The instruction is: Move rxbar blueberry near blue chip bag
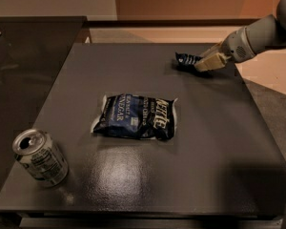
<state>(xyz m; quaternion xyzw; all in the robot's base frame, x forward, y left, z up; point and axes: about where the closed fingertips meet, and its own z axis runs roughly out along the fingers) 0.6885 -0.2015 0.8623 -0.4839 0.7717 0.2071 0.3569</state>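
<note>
The robot's gripper needs to release the rxbar blueberry, now lying on the dark table, against the blue chip bag's end [187, 109] farthest from the silver drink can.
The rxbar blueberry [185, 59] is a small dark wrapper lying near the far right of the dark table [214, 142]. My gripper [206, 63] reaches in from the right and sits at the bar's right end, covering that end. The blue chip bag [136, 117] lies flat in the middle of the table, well apart from the bar, to its near left.
A silver drink can [39, 157] stands upright at the table's near left corner. A dark counter [19, 66] adjoins the table on the left. The table's right edge drops to the floor just beyond the gripper.
</note>
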